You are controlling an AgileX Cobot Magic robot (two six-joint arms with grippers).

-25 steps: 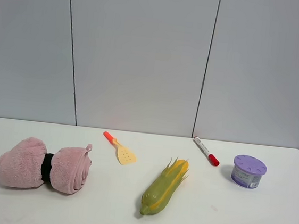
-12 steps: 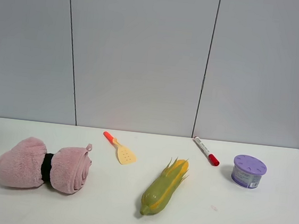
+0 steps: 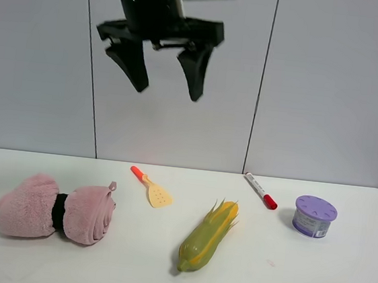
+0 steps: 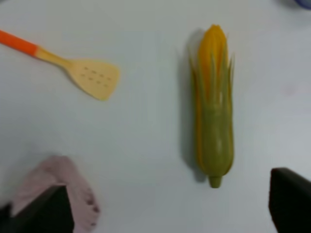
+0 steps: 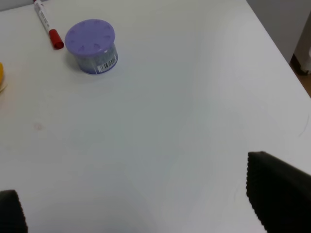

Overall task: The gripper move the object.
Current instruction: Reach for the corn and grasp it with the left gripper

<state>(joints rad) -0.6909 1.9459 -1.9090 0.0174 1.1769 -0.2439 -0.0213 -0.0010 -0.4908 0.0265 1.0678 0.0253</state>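
Observation:
The robot's left gripper should close on the middle of the toy corn [image 3: 210,232] [image 4: 214,103], where its green husk opens around the yellow kernels.
The toy corn [image 3: 207,239], yellow kernels in a green husk, lies on the white table right of centre. It also shows in the left wrist view [image 4: 214,111]. My left gripper [image 3: 167,88] hangs high above the table, over the spatula and left of the corn, open and empty. In its wrist view the left gripper [image 4: 165,208] has its black fingertips [image 4: 290,199] spread wide at the corners. My right gripper [image 5: 141,204] is open and empty over bare table, out of the exterior high view. A sliver of the corn [image 5: 1,73] shows at that view's edge.
A pink rolled towel [image 3: 55,208] lies at the left. A yellow spatula with an orange handle [image 3: 151,187] lies behind the corn. A red-capped marker [image 3: 261,190] and a purple round container [image 3: 314,216] sit at the right. The table's right edge [image 5: 272,46] is near.
My left gripper came in from the upper left corner and moved right and down; it now hangs open above the spatula. The objects on the table have not moved.

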